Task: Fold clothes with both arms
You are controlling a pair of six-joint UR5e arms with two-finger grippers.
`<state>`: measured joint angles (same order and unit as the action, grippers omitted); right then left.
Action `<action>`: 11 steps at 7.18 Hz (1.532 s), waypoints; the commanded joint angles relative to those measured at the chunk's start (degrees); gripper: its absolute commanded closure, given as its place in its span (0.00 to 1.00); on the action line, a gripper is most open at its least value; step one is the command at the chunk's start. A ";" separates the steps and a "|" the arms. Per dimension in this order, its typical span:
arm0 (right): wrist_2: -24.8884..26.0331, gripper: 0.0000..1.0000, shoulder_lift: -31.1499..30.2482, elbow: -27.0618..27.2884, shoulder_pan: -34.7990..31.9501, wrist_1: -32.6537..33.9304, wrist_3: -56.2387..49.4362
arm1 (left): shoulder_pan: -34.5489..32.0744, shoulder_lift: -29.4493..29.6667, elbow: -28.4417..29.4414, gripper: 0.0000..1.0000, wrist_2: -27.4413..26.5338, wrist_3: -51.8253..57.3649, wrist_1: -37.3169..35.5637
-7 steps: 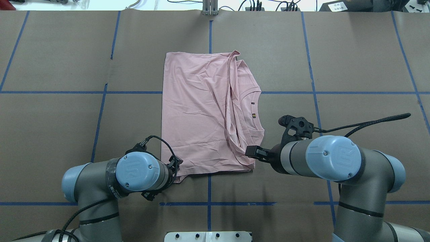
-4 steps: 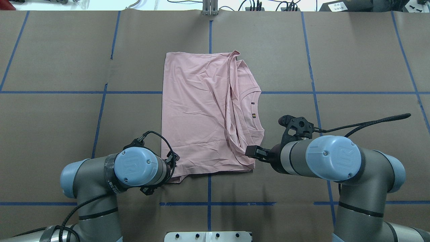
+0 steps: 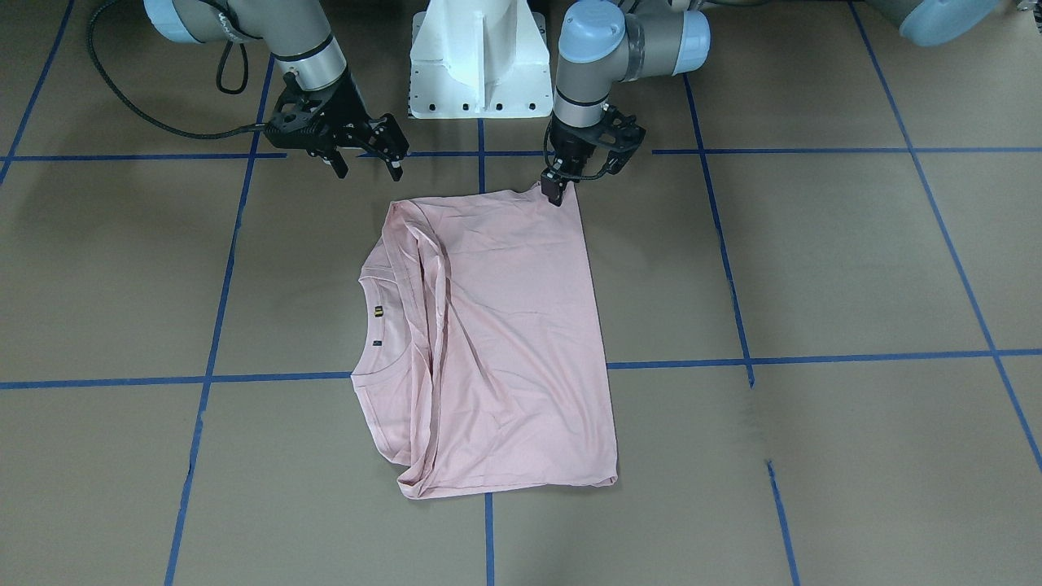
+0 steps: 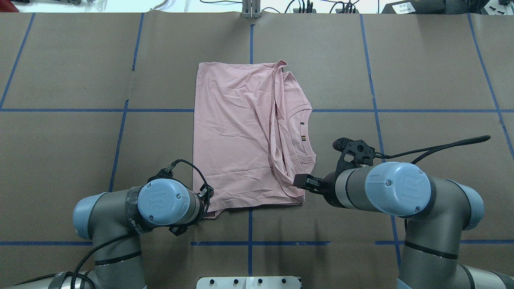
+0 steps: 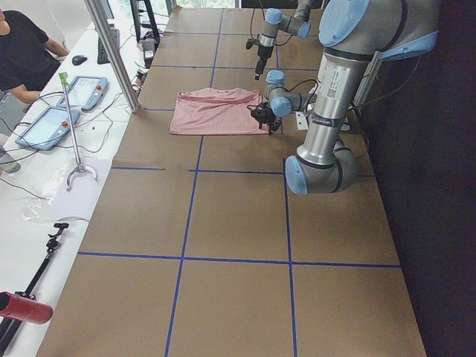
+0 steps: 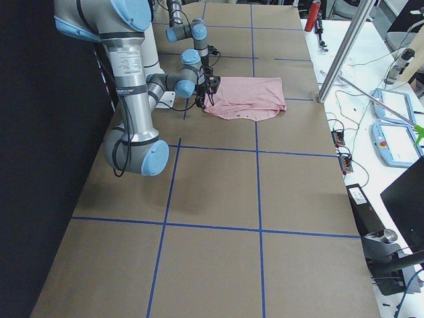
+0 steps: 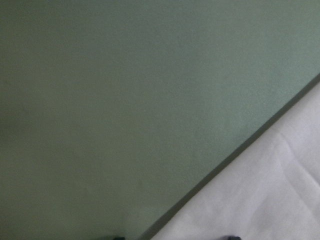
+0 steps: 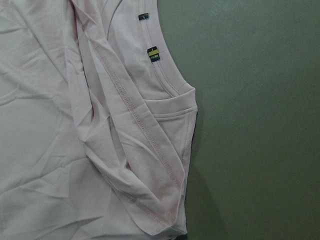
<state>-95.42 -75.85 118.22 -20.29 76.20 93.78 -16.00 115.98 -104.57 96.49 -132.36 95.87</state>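
Next, I close my right gripper on the folded-over near corner (image 3: 414,207) (image 8: 161,227) of the pale pink T-shirt, on the side that has the collar.
The pale pink T-shirt (image 4: 241,136) lies folded lengthwise on the brown table, collar and small tags (image 8: 152,52) toward my right arm. My left gripper (image 3: 557,195) is down at the shirt's near-left corner (image 4: 211,212). The left wrist view shows the shirt's edge (image 7: 275,200) on the table with two fingertips apart at the bottom, so it reads open. My right gripper (image 3: 366,167) hovers open just off the near-right corner, above the table, holding nothing. One of its fingers (image 4: 303,181) shows beside the folded sleeve (image 8: 170,145).
The white pedestal base (image 3: 476,57) stands between the arms at the near edge. Blue tape lines cross the table. Beyond the far edge a metal post (image 5: 111,52), tablets (image 5: 59,104) and a seated person (image 5: 22,44) are at a white desk.
My left arm shifted slightly away from the shirt's near-left corner and came back toward it. The right arm and the shirt have stayed put.
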 commanded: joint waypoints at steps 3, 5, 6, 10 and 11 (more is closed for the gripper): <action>-0.12 0.00 0.00 -0.19 0.07 0.00 0.09 | 0.01 0.38 -1.08 1.00 0.54 0.78 -0.68; -0.21 0.00 0.00 -0.45 0.07 0.09 0.53 | -0.17 0.12 -3.26 1.00 0.63 1.48 -1.30; -0.21 0.00 0.17 -1.32 0.25 0.09 0.88 | -0.69 0.12 -3.36 1.00 0.63 3.14 -1.30; -0.21 0.00 11.56 -12.72 0.86 4.53 14.83 | -1.93 0.12 -3.54 1.00 0.54 4.65 -1.21; -0.47 0.00 12.47 -13.19 0.86 6.22 15.72 | -1.93 0.12 -3.54 1.00 0.54 4.74 -1.21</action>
<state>-95.62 -65.89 107.13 -19.47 79.78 107.32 -17.87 116.09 -108.08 97.03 -128.00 94.65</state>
